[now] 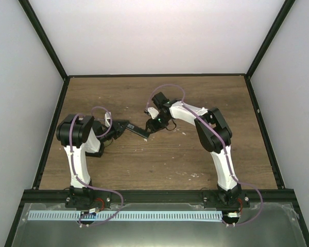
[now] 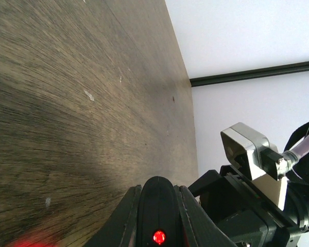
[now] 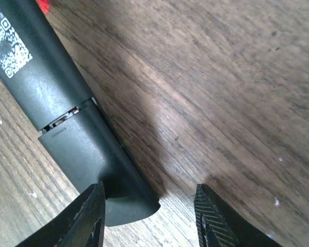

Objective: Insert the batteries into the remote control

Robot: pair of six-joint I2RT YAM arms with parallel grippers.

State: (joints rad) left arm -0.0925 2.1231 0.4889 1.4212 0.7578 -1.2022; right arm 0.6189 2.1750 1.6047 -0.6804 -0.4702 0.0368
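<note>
The robot's right gripper is at the cover's far tip and the seam is only slightly open, so it should move up and grip the cover nearer the seam (image 3: 87, 138).
The black remote control (image 1: 137, 129) hangs just above the wood table, and my left gripper (image 1: 121, 127) is shut on one end of it. In the left wrist view the remote (image 2: 157, 218) sits clamped between the two fingers, a red light glowing on it. My right gripper (image 3: 149, 213) stands open at the remote's other end (image 3: 87, 149), where a cover section meets the body at a seam. Its left finger (image 3: 90, 218) is close to that end and its right finger (image 3: 213, 218) is well clear. The batteries are out of view.
The brown wood table (image 1: 159, 159) carries a few pale chipped specks. Black frame rails (image 1: 154, 75) edge it, with white walls behind. The right arm's wrist camera housing (image 2: 250, 152) shows close to the left gripper.
</note>
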